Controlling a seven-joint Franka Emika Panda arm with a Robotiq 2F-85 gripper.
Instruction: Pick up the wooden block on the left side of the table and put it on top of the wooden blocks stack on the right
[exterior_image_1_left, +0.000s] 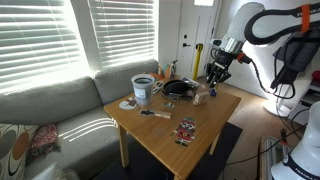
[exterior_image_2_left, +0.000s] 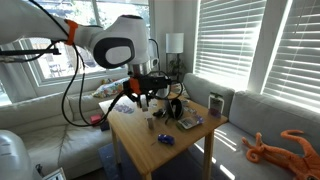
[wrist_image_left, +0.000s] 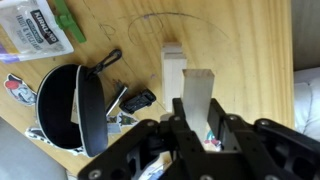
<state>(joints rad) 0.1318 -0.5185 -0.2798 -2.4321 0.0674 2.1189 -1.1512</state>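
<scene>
Next, I let go of the pale wooden block on top of the wooden blocks stack (exterior_image_1_left: 200, 91) (wrist_image_left: 174, 72) next to the black pan.
My gripper (wrist_image_left: 198, 120) is shut on a pale wooden block (wrist_image_left: 197, 88), held upright between the fingers. In the wrist view the wooden blocks stack (wrist_image_left: 173, 72) stands on the table just beyond and slightly left of the held block, close to it. I cannot tell if they touch. In both exterior views the gripper (exterior_image_1_left: 216, 74) (exterior_image_2_left: 143, 96) hangs low over the far end of the wooden table (exterior_image_1_left: 200, 140). The stack shows as a small pale shape (exterior_image_1_left: 199, 97) below the gripper. The held block shows between the fingers in the second exterior view, just above the stack.
A black pan (wrist_image_left: 70, 105) (exterior_image_1_left: 178, 88) lies beside the stack, with small dark items next to it. A white bucket (exterior_image_1_left: 143, 90), a patterned card (exterior_image_1_left: 186, 130) and a green-and-white packet (wrist_image_left: 40, 25) sit on the table. A couch (exterior_image_1_left: 60, 110) flanks it.
</scene>
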